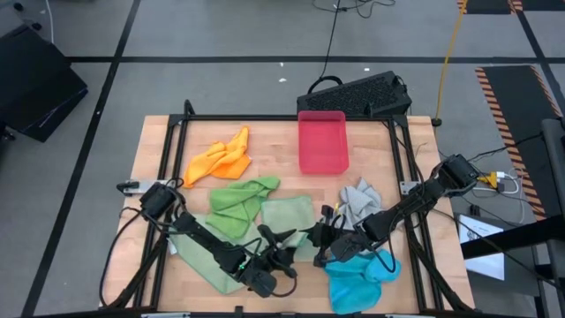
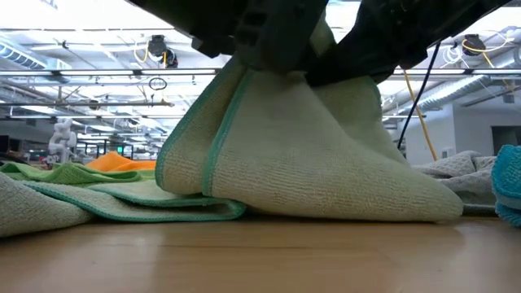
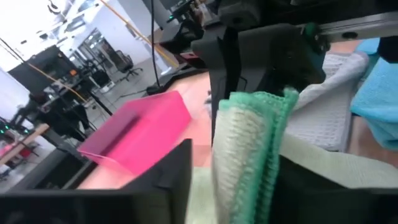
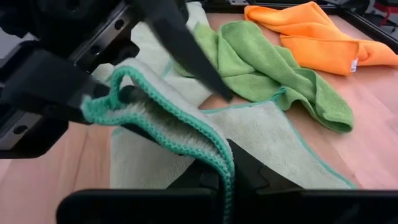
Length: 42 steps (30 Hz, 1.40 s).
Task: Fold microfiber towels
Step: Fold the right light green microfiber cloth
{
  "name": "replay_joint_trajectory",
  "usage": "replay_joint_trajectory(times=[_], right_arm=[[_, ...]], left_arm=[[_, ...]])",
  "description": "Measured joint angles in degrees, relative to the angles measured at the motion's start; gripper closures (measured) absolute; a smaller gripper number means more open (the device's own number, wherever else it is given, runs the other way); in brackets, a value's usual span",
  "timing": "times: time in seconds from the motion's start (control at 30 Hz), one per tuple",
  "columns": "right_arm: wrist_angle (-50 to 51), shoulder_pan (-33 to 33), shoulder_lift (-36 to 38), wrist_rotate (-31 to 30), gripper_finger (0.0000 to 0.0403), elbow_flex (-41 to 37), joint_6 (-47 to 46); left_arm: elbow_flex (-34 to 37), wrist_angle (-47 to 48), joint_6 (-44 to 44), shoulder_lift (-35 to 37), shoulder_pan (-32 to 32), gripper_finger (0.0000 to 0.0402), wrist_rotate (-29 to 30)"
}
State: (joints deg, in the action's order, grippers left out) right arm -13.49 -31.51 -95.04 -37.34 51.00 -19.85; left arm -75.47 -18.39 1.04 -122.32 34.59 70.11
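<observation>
My right gripper pinches the sage towel's hem doubled over, so I will hold it with my left gripper, regrip the edge (image 4: 226, 174) with my right gripper and spread it.
A pale sage green towel (image 1: 284, 216) lies near the table's front, and one part of it is pulled up into a peak (image 2: 309, 155). My right gripper (image 4: 227, 186) is shut on its green-hemmed edge. My left gripper (image 1: 287, 246) comes in from the left, open, with one finger (image 4: 183, 50) on each side of that raised edge (image 3: 249, 143). A bright green towel (image 1: 238, 196) and an orange towel (image 1: 221, 157) lie farther back on the left. A grey towel (image 1: 357, 199) and a blue towel (image 1: 357, 276) lie on the right. My left gripper has the raised hem between its spread fingers; I cannot tell whether a finger touches it. My right gripper pinches the sage towel's hemmed edge (image 4: 217, 158), doubled over, between its two fingers, coming level from the table's right. The edge is lifted clear, and the rest slopes down onto the table (image 2: 244, 244).
A pink-red tray (image 1: 322, 141) stands at the far middle of the table. A black metal frame (image 1: 265, 117) runs around the tabletop. Bare wood shows between the orange towel and the tray, and along the front edge.
</observation>
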Motion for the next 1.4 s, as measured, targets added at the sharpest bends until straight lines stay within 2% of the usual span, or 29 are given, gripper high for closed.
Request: replay_joint_trajectory(times=[0.13, 0.4, 0.57, 0.7, 0.9, 1.03, 1.2, 1.4], right_arm=[[0.42, -0.11, 0.88, 1.10, 0.0400, -0.02, 0.64], [0.95, -0.90, 2.05, 6.50, 0.0389, -0.04, 1.99], [3.89, -2.53, 2.86, 7.29, 0.0363, -0.07, 5.97], [4.77, -5.29, 5.06, 4.32, 0.0321, -0.07, 12.69], [1.15, -8.91, 6.37, 1.38, 0.0242, 0.04, 25.37], [-2.01, -9.54, 6.43, 1.48, 0.0216, 0.04, 31.03], [-0.39, -9.35, 6.34, 1.57, 0.0230, 0.04, 35.00], [-0.02, -9.32, 6.34, 1.64, 0.0280, 0.04, 40.00]], left_arm=[[0.01, 2.25, -3.11, 0.00, 0.00, 0.0310, -1.44], [-0.01, 1.43, -1.34, 0.08, 0.07, 0.0393, -5.97], [-0.01, 2.79, 0.39, 1.37, -0.62, 0.0392, -13.22], [-0.08, 4.10, 0.72, 3.69, -1.81, 0.0396, -20.57], [-0.06, 5.13, 2.09, 5.55, -4.88, 0.0389, -31.51], [-0.06, 6.28, 1.90, 6.27, -7.07, 0.0397, -39.93], [-0.06, 5.89, 1.84, 6.23, -9.41, 0.0388, -48.63], [-0.06, 5.90, 1.51, 6.23, -11.10, 0.0395, -52.30]])
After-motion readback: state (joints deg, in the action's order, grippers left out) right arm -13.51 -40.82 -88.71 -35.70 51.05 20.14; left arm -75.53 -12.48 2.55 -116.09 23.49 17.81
